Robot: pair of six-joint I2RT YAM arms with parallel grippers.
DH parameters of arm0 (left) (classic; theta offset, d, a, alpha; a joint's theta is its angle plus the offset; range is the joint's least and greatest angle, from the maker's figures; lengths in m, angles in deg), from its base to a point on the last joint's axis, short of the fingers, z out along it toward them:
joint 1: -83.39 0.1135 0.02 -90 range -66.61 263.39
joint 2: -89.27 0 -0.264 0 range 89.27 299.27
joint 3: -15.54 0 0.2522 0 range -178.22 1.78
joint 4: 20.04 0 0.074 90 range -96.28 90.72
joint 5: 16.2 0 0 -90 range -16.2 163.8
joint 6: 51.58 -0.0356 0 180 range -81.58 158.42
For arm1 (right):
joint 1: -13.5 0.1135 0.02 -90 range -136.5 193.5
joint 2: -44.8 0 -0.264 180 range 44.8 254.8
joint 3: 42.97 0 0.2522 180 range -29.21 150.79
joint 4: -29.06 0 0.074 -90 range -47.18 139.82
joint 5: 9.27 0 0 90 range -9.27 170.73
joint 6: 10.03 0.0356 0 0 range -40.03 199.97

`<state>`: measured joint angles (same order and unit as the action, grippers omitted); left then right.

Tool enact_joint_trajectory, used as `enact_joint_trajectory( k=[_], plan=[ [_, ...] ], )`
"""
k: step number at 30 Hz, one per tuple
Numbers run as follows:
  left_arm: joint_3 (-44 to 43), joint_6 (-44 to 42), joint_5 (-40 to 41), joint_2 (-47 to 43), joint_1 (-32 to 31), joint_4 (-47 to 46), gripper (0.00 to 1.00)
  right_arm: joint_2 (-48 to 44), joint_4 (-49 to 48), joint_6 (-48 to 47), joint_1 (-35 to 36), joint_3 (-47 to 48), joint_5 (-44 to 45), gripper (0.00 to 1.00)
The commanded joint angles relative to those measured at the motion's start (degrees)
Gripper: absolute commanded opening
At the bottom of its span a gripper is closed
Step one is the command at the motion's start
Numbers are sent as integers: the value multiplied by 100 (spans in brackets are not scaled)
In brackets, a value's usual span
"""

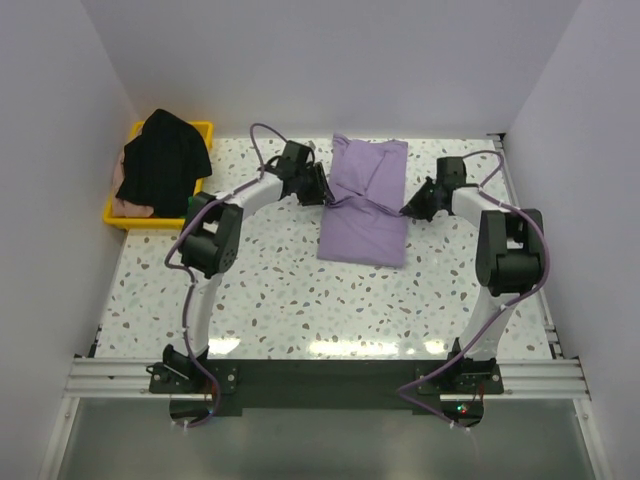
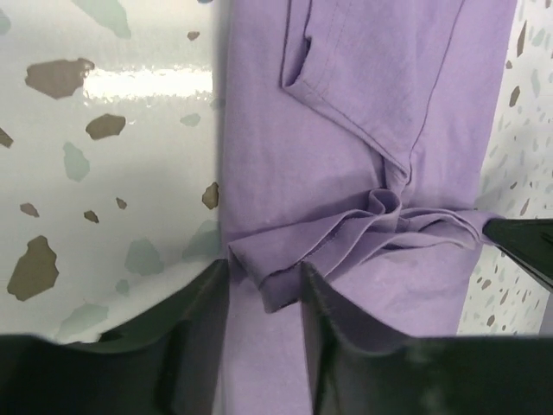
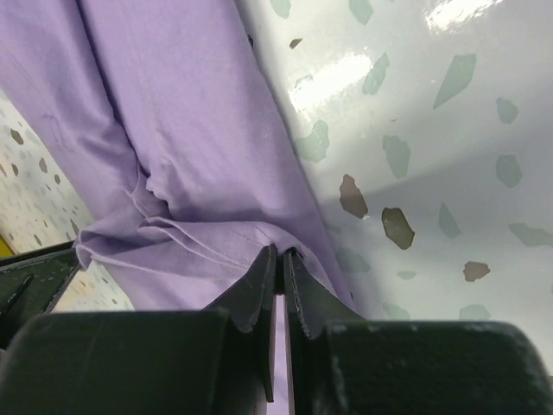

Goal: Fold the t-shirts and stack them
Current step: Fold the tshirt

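Note:
The lavender t-shirt lies far out on the table, its hem bunched crooked across the middle; next my left gripper will press its shut tips on the shirt (image 2: 248, 252) near its side edge and help drag it toward my base before folding further.
The lavender t-shirt (image 1: 365, 200) lies folded lengthwise on the speckled table, bunched across its middle. My left gripper (image 1: 325, 190) is at its left edge, open, with a fold of the hem lying between the fingers (image 2: 263, 285). My right gripper (image 1: 408, 210) is at the right edge, shut on a pinch of the lavender cloth (image 3: 281, 255). The shirt covers only part of the left wrist view (image 2: 363, 112) and the right wrist view (image 3: 173, 130), with bare table beside it. The black t-shirt (image 1: 165, 160) is heaped on the pale pink one (image 1: 130, 207) at the far left. The neck label is hidden.
A yellow plastic tray (image 1: 205, 128) at the back left holds the black and pink shirts. White walls close in the table on the left, back and right. The arm bases stand on a rail at the near edge.

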<state>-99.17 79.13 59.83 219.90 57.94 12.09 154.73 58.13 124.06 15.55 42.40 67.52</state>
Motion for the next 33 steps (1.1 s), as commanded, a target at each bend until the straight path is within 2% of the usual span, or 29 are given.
enact_joint_trajectory(
  k=[1,4,6,9,10,12,13,16,21,22,24,33],
  plan=[
    [-84,-98,-211,-186,128,-474,49,55,-353,125,-169,300,-313,0],
    [127,-98,-237,-432,163,-624,55,125,-353,117,-196,467,-445,0],
    [207,-116,-193,-581,172,-633,56,143,-379,152,-195,529,-489,2],
    [426,-107,-158,-810,163,-650,56,178,-450,187,-196,625,-630,16],
    [601,-90,-149,-872,163,-651,55,204,-433,178,-196,730,-656,29],
    [804,-19,-149,-1064,163,-720,54,248,-293,108,-344,854,-744,39],
    [1013,7,-140,-1135,163,-747,52,248,-248,73,-354,959,-718,49],
    [1427,77,-149,-1443,146,-905,46,64,-55,-85,-354,986,-464,59],
    [1596,60,-210,-1541,-12,-1046,29,-454,50,-559,-48,740,115,59],
    [1439,51,-237,-1471,-91,-1020,23,-559,94,-638,41,696,230,58],
    [1080,34,-281,-1182,-170,-898,17,-595,217,-841,313,678,537,57],
    [-11,-45,-298,-144,-294,-1002,13,159,595,-1404,1131,1476,1145,50]
  ],
)
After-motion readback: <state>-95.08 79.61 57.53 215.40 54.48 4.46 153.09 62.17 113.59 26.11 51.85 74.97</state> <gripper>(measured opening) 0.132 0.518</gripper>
